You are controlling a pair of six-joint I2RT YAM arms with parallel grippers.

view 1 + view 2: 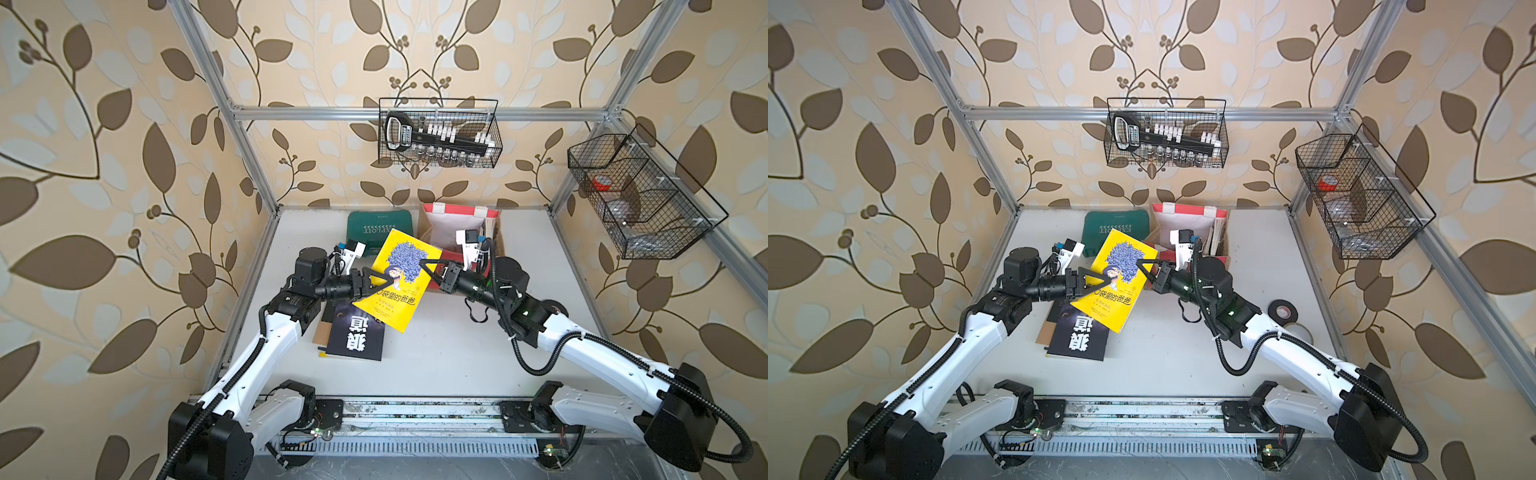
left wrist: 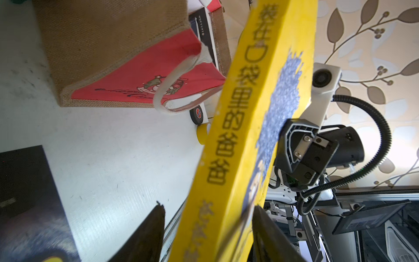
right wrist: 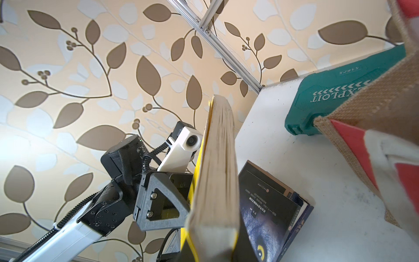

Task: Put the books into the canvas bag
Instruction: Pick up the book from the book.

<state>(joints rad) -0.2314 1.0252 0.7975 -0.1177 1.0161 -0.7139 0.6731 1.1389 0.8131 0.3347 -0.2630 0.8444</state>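
Note:
My left gripper will hold the yellow book's spine, as my right gripper pinches the book's corner and will open to take the book's top edge (image 1: 417, 240).
A yellow book (image 1: 399, 282) (image 1: 1117, 282) hangs tilted above the table between both arms. My right gripper (image 1: 424, 264) (image 3: 213, 247) is shut on its page edge (image 3: 217, 170). My left gripper (image 1: 388, 282) (image 2: 208, 206) straddles the spine (image 2: 238, 136), open; one finger rests on the cover, while the other stands apart from the book. Under the yellow book, a stack of dark books (image 1: 357, 336) (image 3: 267, 204) lies on the table. The canvas bag (image 1: 453, 210) (image 2: 108, 45) stands open at the back, behind my right gripper. Books (image 1: 1217, 237) stand inside against its right wall.
A green tool case (image 1: 380, 224) lies left of the bag at the back. Black wire baskets hang on the back wall (image 1: 440, 133) and the right wall (image 1: 640, 191). A black tape roll (image 1: 1282, 311) sits on the table by the right arm.

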